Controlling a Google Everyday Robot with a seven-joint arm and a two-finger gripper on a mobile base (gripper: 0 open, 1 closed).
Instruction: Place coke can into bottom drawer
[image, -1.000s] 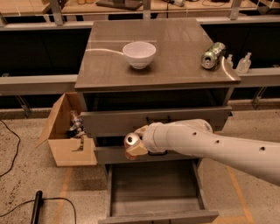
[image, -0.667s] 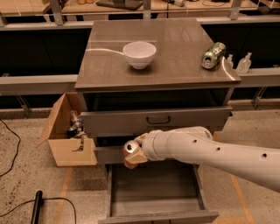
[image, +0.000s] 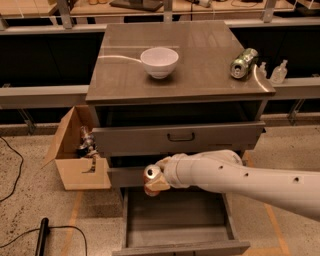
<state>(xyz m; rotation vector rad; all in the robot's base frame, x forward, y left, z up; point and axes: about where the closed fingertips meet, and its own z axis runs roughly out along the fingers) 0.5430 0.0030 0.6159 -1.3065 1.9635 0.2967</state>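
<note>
Next, my gripper releases the coke can close to the middle of the bottom drawer (image: 171, 214), placing it a little toward the cardboard box.
The coke can (image: 151, 174) shows its silver top and a bit of red-orange side, held at the tip of my white arm. My gripper (image: 156, 181) is shut on the can, its tan fingers (image: 159, 186) wrapped around it. The can hangs in front of the middle drawer's front, just above the back left part of the bottom drawer (image: 176, 246), which is pulled out, a wide grey tray with nothing visible inside.
A white bowl (image: 159, 61) and a green can (image: 243, 63) lying on its side rest on the cabinet top (image: 200, 75). An open cardboard box (image: 80, 150) with items stands left of the cabinet. A black cable (image: 42, 235) lies on the floor.
My arm has lowered the can slightly, closer to the open bottom drawer.
</note>
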